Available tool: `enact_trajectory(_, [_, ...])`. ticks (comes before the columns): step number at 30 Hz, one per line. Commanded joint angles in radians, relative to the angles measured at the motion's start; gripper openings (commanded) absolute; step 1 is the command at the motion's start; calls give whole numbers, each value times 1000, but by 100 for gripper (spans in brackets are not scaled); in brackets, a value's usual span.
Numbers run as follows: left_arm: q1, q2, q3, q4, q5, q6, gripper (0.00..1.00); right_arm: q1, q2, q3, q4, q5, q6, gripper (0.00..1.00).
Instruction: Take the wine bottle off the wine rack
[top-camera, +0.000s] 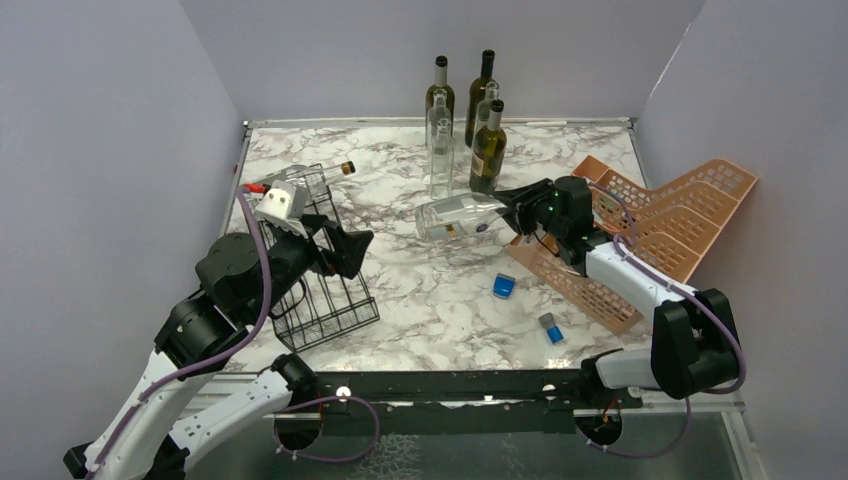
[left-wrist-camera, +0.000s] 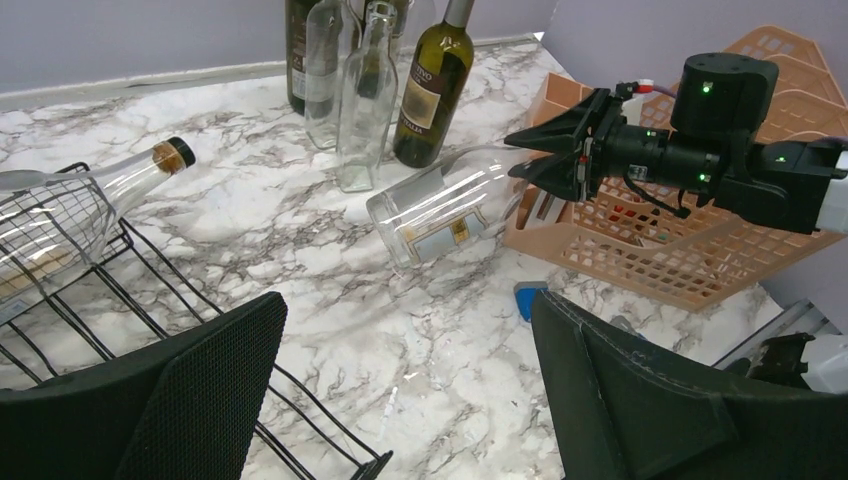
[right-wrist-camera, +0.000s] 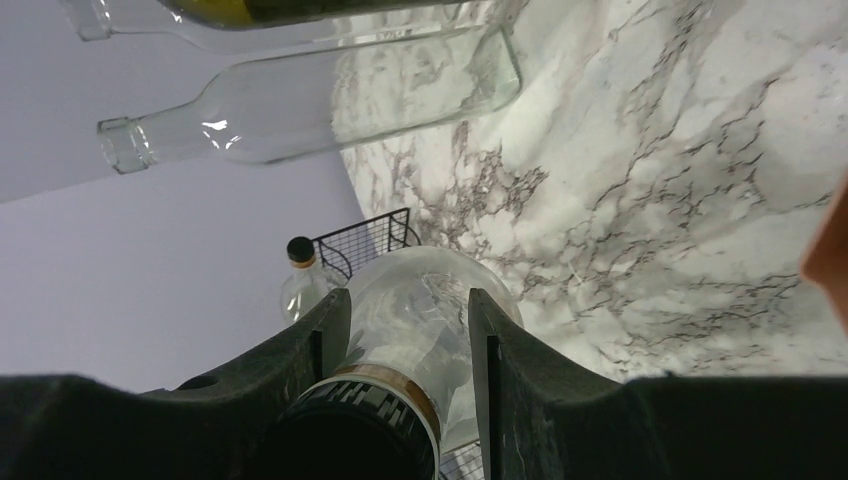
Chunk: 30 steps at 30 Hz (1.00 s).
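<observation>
The robot's right gripper should stand the clear wine bottle on the marble (top-camera: 491, 219) just in front of the nearest green bottle.
The black wire wine rack (top-camera: 325, 295) stands at the left of the marble table and shows in the left wrist view (left-wrist-camera: 60, 300). A clear bottle with a dark cap (top-camera: 335, 170) lies on its far end (left-wrist-camera: 70, 215). My left gripper (top-camera: 350, 245) is open and empty over the rack's right edge (left-wrist-camera: 405, 300). My right gripper (top-camera: 522, 210) is shut on the neck of a second clear wine bottle (top-camera: 460, 215), holding it on its side at the table's middle, away from the rack (left-wrist-camera: 440, 215). In the right wrist view the fingers (right-wrist-camera: 405, 300) clamp that bottle (right-wrist-camera: 420, 320).
Several upright bottles (top-camera: 465, 110), green and clear, stand at the back centre. An orange-pink mesh organizer (top-camera: 650, 220) lies at the right under the right arm. A small blue object (top-camera: 504, 286) and a grey-blue one (top-camera: 551, 328) lie near the front.
</observation>
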<state>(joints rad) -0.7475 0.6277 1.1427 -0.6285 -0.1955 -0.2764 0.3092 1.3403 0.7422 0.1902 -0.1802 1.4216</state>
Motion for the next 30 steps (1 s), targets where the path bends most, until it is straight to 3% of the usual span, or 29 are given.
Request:
enact_trajectory(1, [3, 3, -15, 34, -21, -13, 99, -40, -32, 123, 83, -125, -25, 22])
enact_trajectory(13, [3, 15, -32, 51, -25, -19, 99, -92, 75, 347, -142, -144, -291, 22])
enact_trajectory(30, [3, 23, -69, 78, -10, -29, 99, -96, 170, 647, -397, 90, -680, 18])
